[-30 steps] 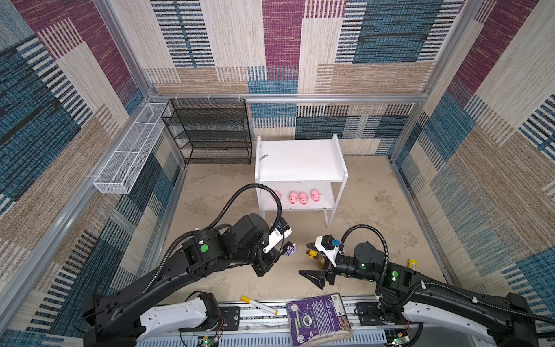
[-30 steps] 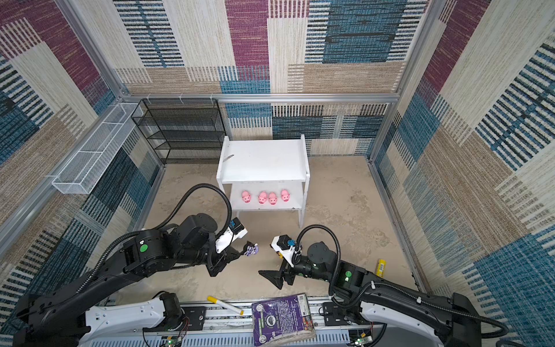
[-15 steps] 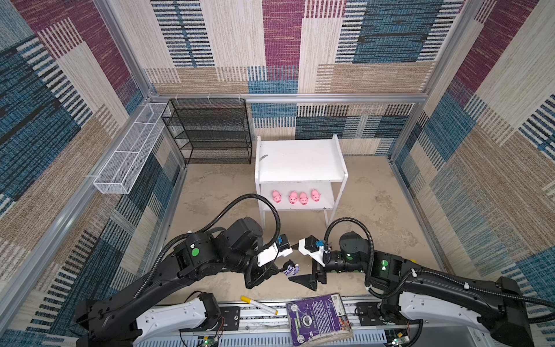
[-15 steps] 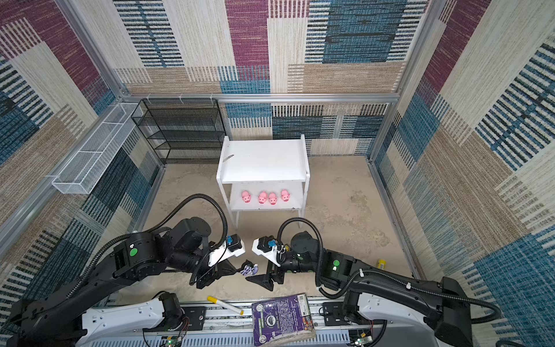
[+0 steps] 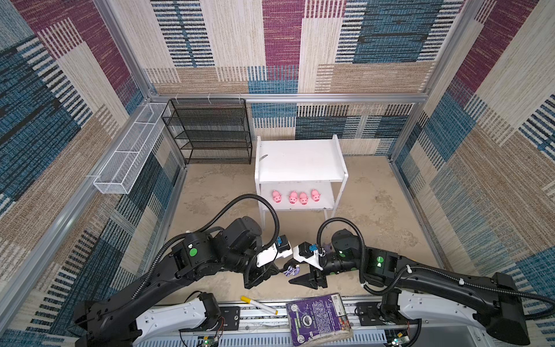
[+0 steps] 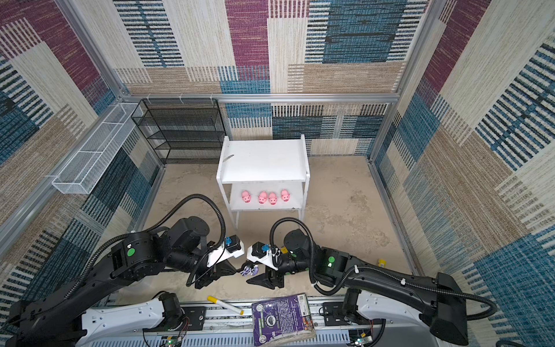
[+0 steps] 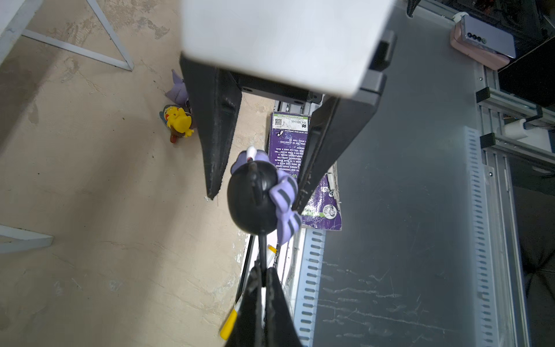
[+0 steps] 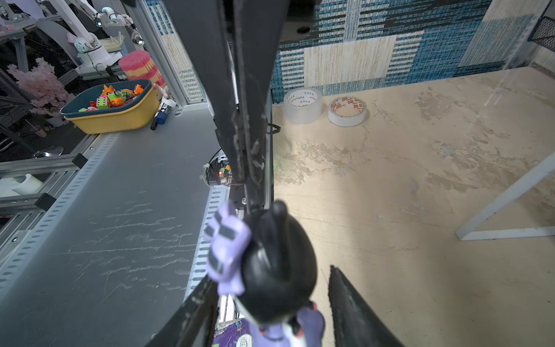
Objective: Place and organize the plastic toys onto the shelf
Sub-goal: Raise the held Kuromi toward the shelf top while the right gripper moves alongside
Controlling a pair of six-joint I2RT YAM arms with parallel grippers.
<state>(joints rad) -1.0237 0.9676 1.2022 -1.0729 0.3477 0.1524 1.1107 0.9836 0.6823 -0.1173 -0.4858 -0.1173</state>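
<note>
Next, my left gripper takes the black-purple toy's round body (image 7: 252,199) while my right gripper holds the toy steady, because my left gripper pinches only its thin ear.
A black-purple eared toy (image 5: 290,271) (image 6: 249,270) (image 7: 252,198) (image 8: 279,270) hangs above the floor near the front rail. My left gripper (image 5: 280,270) (image 7: 264,278) is shut on its thin black ear. My right gripper (image 5: 300,275) (image 8: 270,273) faces it with a finger on each side of the toy's body, and a gap shows at one finger (image 8: 354,309). Several pink pigs (image 5: 295,197) stand in a row on the lower board of the white shelf (image 5: 300,177) (image 6: 264,177). A lilac eared toy (image 7: 177,90) and a yellow blue-hooded toy (image 7: 178,121) lie on the floor.
A yellow-capped marker (image 5: 258,305) and a purple book (image 5: 318,315) lie on the front rail. The black wire rack (image 5: 210,132) stands at the back left, the white wire basket (image 5: 129,156) hangs on the left wall. Two tape rolls (image 8: 301,105) sit by the left wall.
My left gripper carried the eared toy toward the front. My right gripper moved left to meet it, and its jaws narrowed around the toy.
</note>
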